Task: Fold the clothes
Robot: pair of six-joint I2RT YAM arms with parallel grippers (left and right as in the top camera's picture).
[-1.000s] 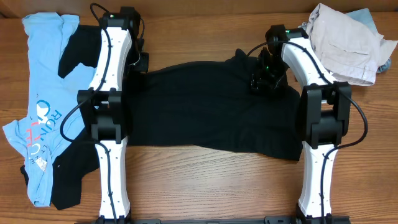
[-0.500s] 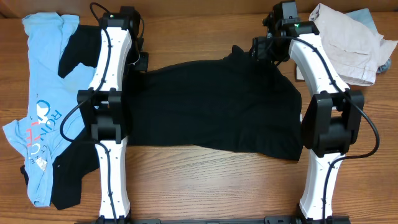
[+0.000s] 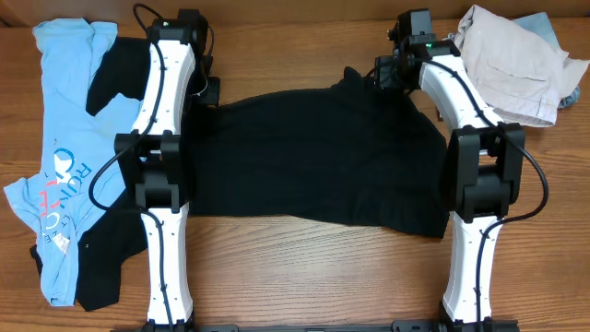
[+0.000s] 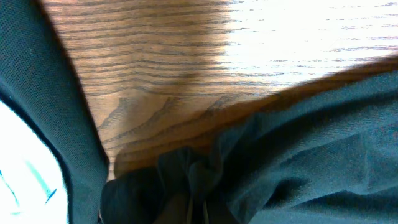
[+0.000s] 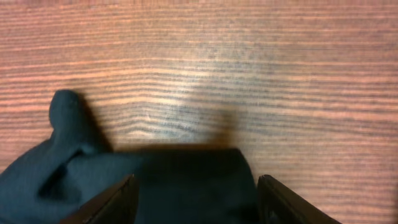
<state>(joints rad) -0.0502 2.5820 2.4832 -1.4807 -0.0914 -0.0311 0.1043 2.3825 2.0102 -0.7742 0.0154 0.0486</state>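
Observation:
Next, I let go of the far edge on the black T-shirt's end [image 3: 187, 144] nearest the light-blue printed tee with my left gripper.
The large black T-shirt [image 3: 313, 157] lies spread flat across the middle of the table between my two arms. My left gripper [image 3: 210, 95] is at its left edge, shut on a bunched fold of the black fabric [image 4: 196, 186]. My right gripper [image 3: 392, 76] is at the shirt's far right corner by a raised sleeve. In the right wrist view its fingers [image 5: 198, 186] are partly open, with black fabric [image 5: 186, 180] lying between them. The light-blue printed tee [image 3: 64, 138] lies at the far left, partly over a black garment [image 3: 101, 267].
A beige and pale-blue pile of clothes [image 3: 512, 65] sits at the back right corner, close to my right arm. Bare wood [image 3: 313, 277] shows in front of the shirt and along the back edge [image 5: 249, 62].
My right gripper has lifted off the middle-right of the black shirt and moved back to its far edge. The left arm and the shirt's left side have not moved.

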